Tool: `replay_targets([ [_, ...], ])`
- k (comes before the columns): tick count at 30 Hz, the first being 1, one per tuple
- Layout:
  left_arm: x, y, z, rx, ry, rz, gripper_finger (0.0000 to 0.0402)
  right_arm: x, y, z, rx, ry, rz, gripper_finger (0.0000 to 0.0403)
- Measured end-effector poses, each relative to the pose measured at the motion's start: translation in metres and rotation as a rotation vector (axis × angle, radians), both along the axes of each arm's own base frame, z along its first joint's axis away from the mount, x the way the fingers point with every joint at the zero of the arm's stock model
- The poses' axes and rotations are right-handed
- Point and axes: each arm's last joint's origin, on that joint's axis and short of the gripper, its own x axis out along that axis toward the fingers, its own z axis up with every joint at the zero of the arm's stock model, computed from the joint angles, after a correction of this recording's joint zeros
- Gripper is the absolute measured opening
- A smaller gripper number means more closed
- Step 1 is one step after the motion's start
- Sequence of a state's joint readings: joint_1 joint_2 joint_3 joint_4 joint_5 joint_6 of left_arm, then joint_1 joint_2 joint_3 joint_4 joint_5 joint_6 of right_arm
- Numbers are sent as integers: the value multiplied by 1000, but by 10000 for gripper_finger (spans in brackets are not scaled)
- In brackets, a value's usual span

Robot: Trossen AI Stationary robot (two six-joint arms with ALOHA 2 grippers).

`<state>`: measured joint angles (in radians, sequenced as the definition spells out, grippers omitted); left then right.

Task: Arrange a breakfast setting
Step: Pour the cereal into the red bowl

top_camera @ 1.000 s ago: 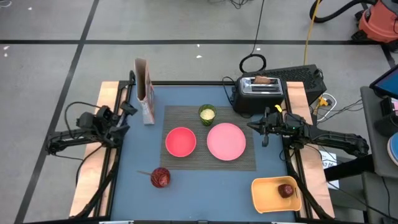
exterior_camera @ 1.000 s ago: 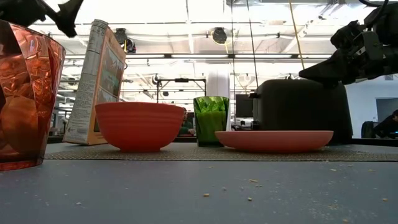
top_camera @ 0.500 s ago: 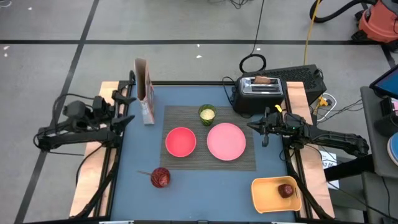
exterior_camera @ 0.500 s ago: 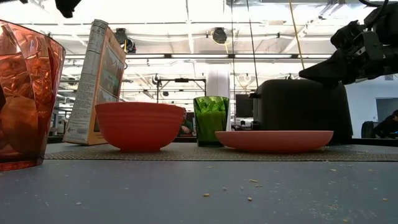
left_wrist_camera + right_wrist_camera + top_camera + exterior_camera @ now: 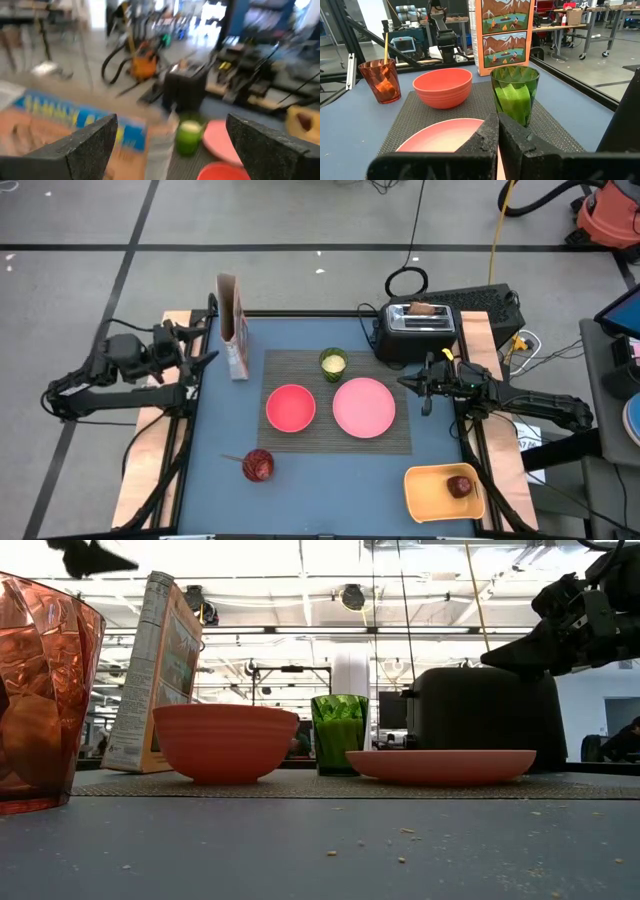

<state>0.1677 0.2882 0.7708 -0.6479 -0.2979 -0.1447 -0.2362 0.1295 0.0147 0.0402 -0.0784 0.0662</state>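
Next, I move my left gripper to the Cheerios box and close it across the box's narrow white near side [image 5: 237, 355] [image 5: 161, 152].
The dark striped placemat [image 5: 335, 438] holds the pink-red bowl [image 5: 291, 408], the larger pink plate [image 5: 363, 407] and a green cup [image 5: 333, 363]. The Cheerios box [image 5: 232, 325] stands upright at the mat's far left. The toast slice [image 5: 425, 308] sticks out of the black toaster's [image 5: 415, 332] slot. The red apple [image 5: 460, 485] lies in the orange tray [image 5: 440, 498]. The wooden-handled spoon [image 5: 386, 47] stands in a red tumbler [image 5: 257, 465]. My left gripper [image 5: 203, 345] is open and empty, left of the box. My right gripper [image 5: 412, 385] is shut and empty, just right of the plate.
The toaster stands at the far right corner, close behind my right gripper. The tumbler stands near the front left and the tray at the near right corner. Bare blue tabletop [image 5: 340, 490] lies in front of the mat.
My left gripper has drawn back toward the table's left and far edges and risen, and now sits beside the cereal box. My right arm has kept still. Nothing on the table has moved.
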Motion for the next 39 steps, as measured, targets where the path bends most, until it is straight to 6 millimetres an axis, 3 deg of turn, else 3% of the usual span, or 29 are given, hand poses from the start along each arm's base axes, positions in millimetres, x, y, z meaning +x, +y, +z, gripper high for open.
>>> replay_targets([
  [9,-2,1,-17,-100,130,85,379,0,0,0,0,0,0,0],
  [22,38,9,-36,-151,335,150,379,0,0,0,1,1,1,0],
  [39,65,18,-49,-207,416,380,379,0,0,0,0,1,0,0],
])
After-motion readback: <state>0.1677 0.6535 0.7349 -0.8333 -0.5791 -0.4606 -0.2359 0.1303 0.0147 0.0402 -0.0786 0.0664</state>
